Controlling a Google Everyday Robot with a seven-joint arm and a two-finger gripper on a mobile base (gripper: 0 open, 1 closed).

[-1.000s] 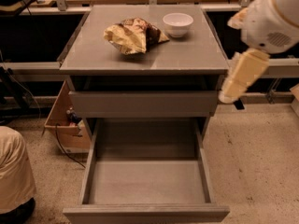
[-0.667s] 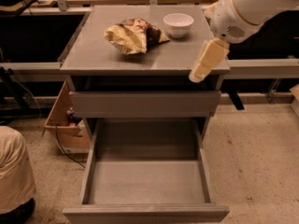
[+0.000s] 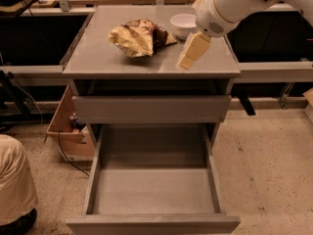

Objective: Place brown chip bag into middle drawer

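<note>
The gripper will grab the end of the brown chip bag (image 3: 160,35) nearest the small white bowl.
The brown chip bag (image 3: 139,37) lies crumpled on the grey cabinet top (image 3: 112,62), left of centre and toward the back. My gripper (image 3: 186,61), pale yellow on a white arm, hangs over the right part of the top. It is to the right of the bag and a little nearer, apart from it and holding nothing. The middle drawer (image 3: 154,192) is pulled out wide below, and its flat grey bottom is bare. Another grey drawer front (image 3: 151,109) above it is closed.
A small white bowl (image 3: 183,24) stands behind the gripper, right of the bag. A cardboard box (image 3: 66,131) with cables sits on the floor left of the cabinet. A tan-clothed person (image 3: 14,182) is at the lower left. Metal rails run behind the cabinet.
My arm has swung left, from beside the cabinet's right side to over its top, closer to the bag. The bag, bowl and drawers have not moved.
</note>
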